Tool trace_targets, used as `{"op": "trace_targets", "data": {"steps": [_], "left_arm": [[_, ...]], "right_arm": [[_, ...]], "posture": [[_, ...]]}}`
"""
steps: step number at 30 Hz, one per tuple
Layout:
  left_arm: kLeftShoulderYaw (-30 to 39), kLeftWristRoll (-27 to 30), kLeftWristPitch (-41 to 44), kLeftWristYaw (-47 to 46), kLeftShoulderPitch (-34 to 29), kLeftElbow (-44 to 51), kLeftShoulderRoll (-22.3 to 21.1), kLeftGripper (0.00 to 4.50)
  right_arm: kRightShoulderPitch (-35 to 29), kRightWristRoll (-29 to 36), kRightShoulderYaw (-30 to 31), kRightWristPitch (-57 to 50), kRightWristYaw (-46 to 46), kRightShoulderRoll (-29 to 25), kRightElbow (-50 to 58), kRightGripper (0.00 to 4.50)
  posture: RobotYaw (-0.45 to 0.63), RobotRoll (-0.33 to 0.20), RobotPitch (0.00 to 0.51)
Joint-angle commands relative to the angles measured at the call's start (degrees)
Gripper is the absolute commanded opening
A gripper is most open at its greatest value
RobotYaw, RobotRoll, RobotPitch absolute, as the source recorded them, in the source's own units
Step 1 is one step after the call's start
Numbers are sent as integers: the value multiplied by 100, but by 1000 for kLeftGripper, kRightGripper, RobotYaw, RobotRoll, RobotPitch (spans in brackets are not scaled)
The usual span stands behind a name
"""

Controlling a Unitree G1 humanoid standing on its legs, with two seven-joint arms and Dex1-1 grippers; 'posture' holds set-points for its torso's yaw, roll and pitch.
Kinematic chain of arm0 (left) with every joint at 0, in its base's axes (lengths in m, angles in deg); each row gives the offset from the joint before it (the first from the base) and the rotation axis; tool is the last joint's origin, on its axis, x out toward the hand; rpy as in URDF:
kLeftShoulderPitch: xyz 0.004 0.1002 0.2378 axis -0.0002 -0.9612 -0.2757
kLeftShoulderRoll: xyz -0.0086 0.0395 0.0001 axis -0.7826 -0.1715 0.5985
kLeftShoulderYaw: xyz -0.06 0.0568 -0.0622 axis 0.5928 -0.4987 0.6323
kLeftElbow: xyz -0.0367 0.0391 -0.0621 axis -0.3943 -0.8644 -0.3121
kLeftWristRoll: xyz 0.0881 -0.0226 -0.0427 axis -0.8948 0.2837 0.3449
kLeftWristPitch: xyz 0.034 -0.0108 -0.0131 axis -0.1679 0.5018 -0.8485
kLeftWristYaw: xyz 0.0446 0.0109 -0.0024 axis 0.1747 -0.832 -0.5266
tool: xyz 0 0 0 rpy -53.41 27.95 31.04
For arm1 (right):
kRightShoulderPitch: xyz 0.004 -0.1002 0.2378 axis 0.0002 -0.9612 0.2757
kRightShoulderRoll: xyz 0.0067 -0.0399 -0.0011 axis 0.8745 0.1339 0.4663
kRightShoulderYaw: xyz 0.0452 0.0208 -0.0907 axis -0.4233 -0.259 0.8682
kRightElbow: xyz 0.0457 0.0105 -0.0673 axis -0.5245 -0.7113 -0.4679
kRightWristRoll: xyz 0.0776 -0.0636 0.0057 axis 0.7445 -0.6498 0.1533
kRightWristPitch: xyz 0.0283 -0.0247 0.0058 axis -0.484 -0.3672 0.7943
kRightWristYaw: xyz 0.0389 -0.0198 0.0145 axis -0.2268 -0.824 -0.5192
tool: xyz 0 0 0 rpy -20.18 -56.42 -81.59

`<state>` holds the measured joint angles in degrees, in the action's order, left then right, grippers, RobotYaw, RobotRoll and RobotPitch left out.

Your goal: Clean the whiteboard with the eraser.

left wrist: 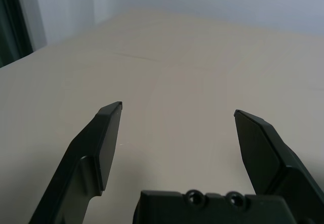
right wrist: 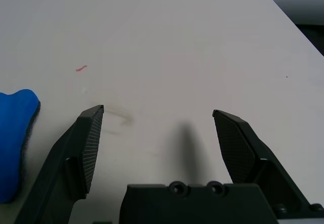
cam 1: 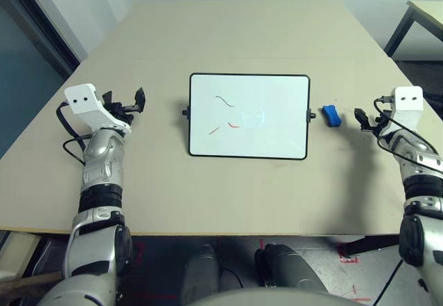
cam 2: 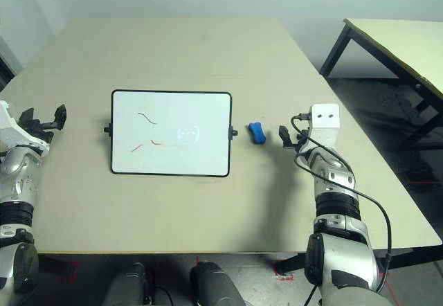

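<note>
My right gripper is to move next to the narrow middle of the blue eraser [cam 1: 332, 117] [right wrist: 9, 145] beside the whiteboard, and there it will close across the eraser's long sides.
The whiteboard [cam 1: 249, 116] stands in the middle of the table, black-framed, with a dark squiggle and short red marks on its left half. Just off its right edge sits the blue eraser [cam 1: 331, 115], also seen beside my right fingers [right wrist: 15, 138]. My right gripper [cam 1: 362, 119] hovers a little to the right of the eraser, open and holding nothing; the wrist view shows its jaws spread wide [right wrist: 158, 113] over bare table. My left gripper [cam 1: 131, 103] is left of the board, open and empty [left wrist: 177, 108].
The beige table [cam 1: 235, 36] stretches far behind the board. A second table [cam 2: 394, 43] stands off to the right, with floor between. A small red mark [right wrist: 81, 68] shows on the tabletop near my right gripper.
</note>
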<state>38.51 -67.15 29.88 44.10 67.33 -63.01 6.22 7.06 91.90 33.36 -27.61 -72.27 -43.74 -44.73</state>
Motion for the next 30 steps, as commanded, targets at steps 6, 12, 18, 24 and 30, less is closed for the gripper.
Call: {"op": "trace_targets", "data": {"steps": [6,12,18,24,30], "left_arm": [[-2,-39,33,56,156,-159,-101,4500],[-262,125,593,985,691,-27,-421,4500],[-743,377,1762,2213,1117,553,-784,4500],[-1201,560,2622,2852,1099,1739,-831,4500],[-1411,546,2846,2843,1249,2030,-577,4500]], "right_arm": [[82,50,-77,40,189,-87,109,4485],[-146,187,326,-1470,-73,67,1794,4485],[-358,-9,828,-2211,-172,183,2548,4485],[-364,-84,1025,-2390,-202,306,2647,4485],[-331,-152,1091,-2527,-124,445,2306,4485]], "posture": [[-102,0,63],[-125,0,55],[-115,0,53],[-102,0,39],[-92,0,38]]}}
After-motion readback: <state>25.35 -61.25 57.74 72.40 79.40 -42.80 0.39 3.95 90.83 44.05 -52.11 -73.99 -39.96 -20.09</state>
